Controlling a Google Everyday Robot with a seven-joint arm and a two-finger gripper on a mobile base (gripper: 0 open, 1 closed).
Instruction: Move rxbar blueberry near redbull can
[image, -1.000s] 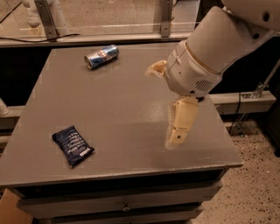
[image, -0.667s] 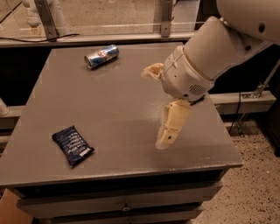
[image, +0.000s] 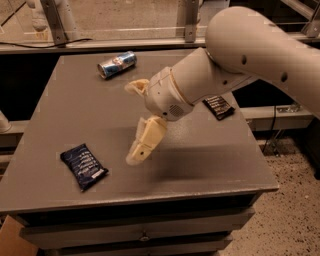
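The robot's gripper should next move to the rxbar blueberry's middle (image: 85, 166), between its two short ends, and close there.
The rxbar blueberry (image: 84, 166), in a dark blue wrapper with white lettering, lies flat near the table's front left. The redbull can (image: 116, 64) lies on its side at the back of the table, left of centre. My gripper (image: 131, 123) hangs over the middle of the table, right of the bar and apart from it. Its cream fingers (image: 145, 142) are spread wide and hold nothing. The lower finger points down-left, with its tip just above the tabletop.
A black-wrapped bar (image: 218, 106) lies at the right side of the grey table (image: 50, 115), partly hidden by my arm. Drawers run below the table's front edge. A rail and glass panel stand behind the table.
My arm has swung left and forward across the table, bringing the gripper closer to the blue bar. The bar and can have not moved.
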